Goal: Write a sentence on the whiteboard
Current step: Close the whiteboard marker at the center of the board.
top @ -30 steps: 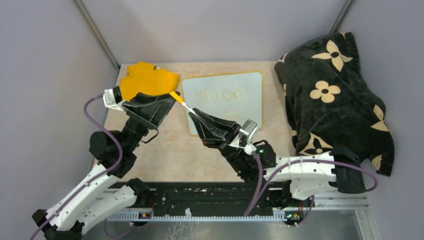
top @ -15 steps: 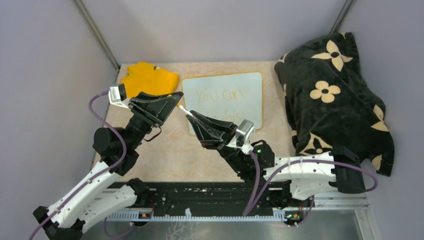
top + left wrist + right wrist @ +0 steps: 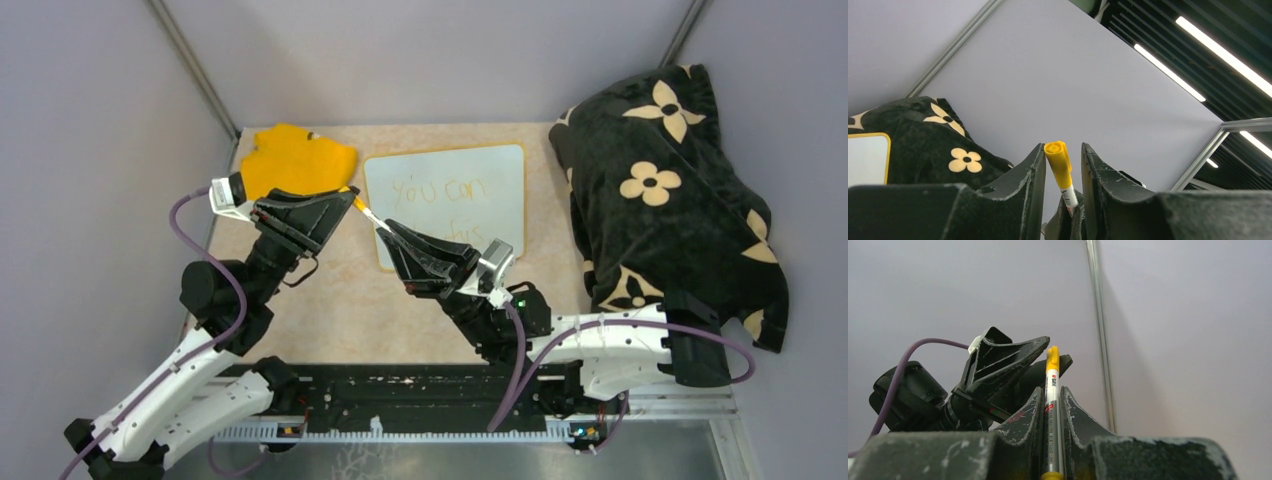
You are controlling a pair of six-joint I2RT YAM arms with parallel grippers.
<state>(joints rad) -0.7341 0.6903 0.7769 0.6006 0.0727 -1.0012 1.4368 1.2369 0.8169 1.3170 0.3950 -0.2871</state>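
My left gripper should move its fingers down from around the yellow cap and close on the marker's white body (image 3: pixel 373 217) below the cap before it takes the marker.
The whiteboard (image 3: pixel 505 205) lies flat at the back middle of the table, and its corner shows in the left wrist view (image 3: pixel 865 160). The sentence (image 3: pixel 437 188) is in thin yellow-orange letters; my right arm covers part of its second line. My right gripper (image 3: pixel 385 228) is shut on the white barrel of a marker (image 3: pixel 368 215), which points up and to the left (image 3: pixel 1050 405). The marker's yellow cap (image 3: pixel 1059 162) sits between the jaws of my left gripper (image 3: pixel 350 200). The cap touches one finger, with a gap to the other.
A yellow cloth (image 3: pixel 295 160) lies at the back left, just behind my left gripper. A black pillow with cream flowers (image 3: pixel 665 190) fills the right side. Grey walls with metal posts enclose the table.
My left gripper's jaws have narrowed around the marker's cap, and that arm shifted slightly right and then back. My right gripper has kept the marker almost still.
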